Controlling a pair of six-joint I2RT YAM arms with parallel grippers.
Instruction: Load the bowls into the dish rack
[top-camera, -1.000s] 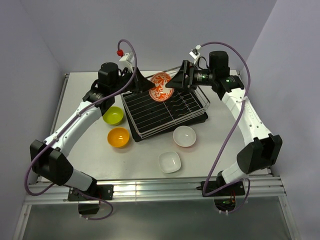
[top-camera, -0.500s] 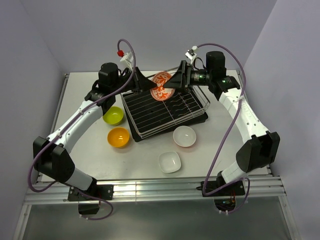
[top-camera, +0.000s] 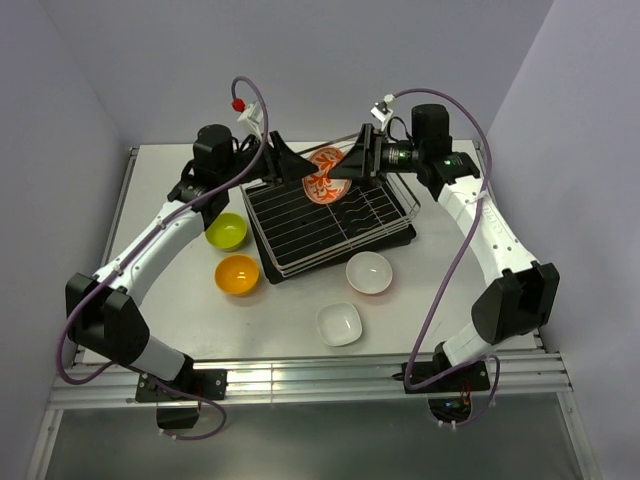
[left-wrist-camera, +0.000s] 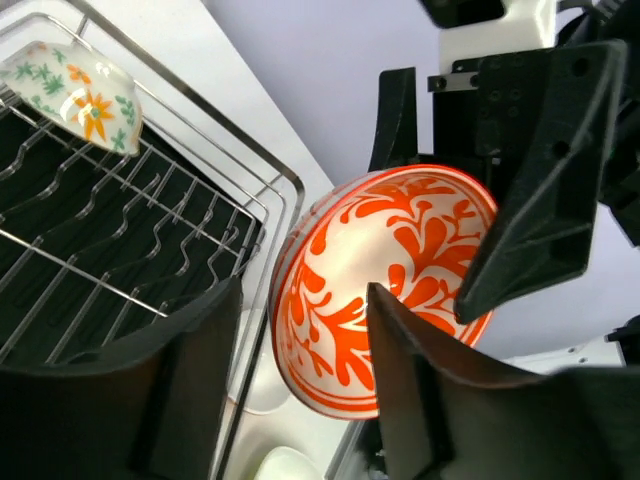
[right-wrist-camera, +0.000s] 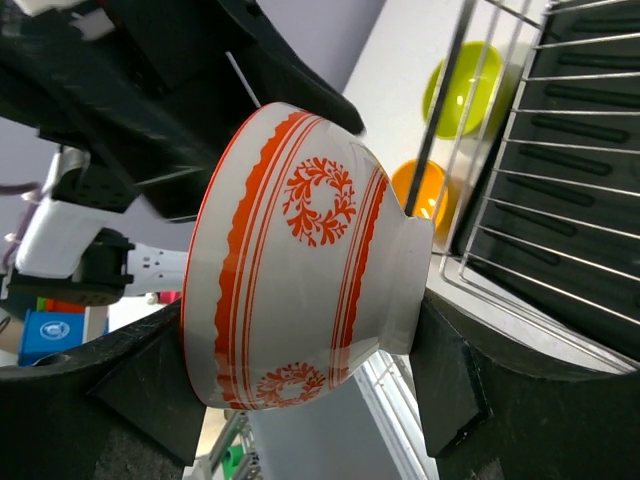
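Observation:
Next, my right gripper sets the red-and-white patterned bowl down between the leaf-print bowl and the dish rack's near rail (top-camera: 369, 208). The patterned bowl now hangs high above the rack, to the left of that spot.
The red-and-white patterned bowl (top-camera: 322, 178) hangs on its side above the far edge of the dish rack (top-camera: 330, 225), between my two grippers. My right gripper (top-camera: 350, 165) is shut on it: in the right wrist view one finger presses the rim and the other the foot of the bowl (right-wrist-camera: 300, 260). My left gripper (left-wrist-camera: 303, 300) stands open around the bowl's (left-wrist-camera: 390, 270) rim, one finger inside and the other well clear of the outside. A leaf-print bowl (left-wrist-camera: 80, 90) leans in the rack's (left-wrist-camera: 120, 240) far corner.
Left of the rack sit a lime green bowl (top-camera: 227, 231) and an orange bowl (top-camera: 237, 273). Two white bowls (top-camera: 369, 272) (top-camera: 339, 323) lie in front of the rack. Walls close in the table on three sides.
My left gripper's jaws have opened off the patterned bowl's rim. The right gripper's jaws have narrowed onto the bowl, which has stayed almost in place.

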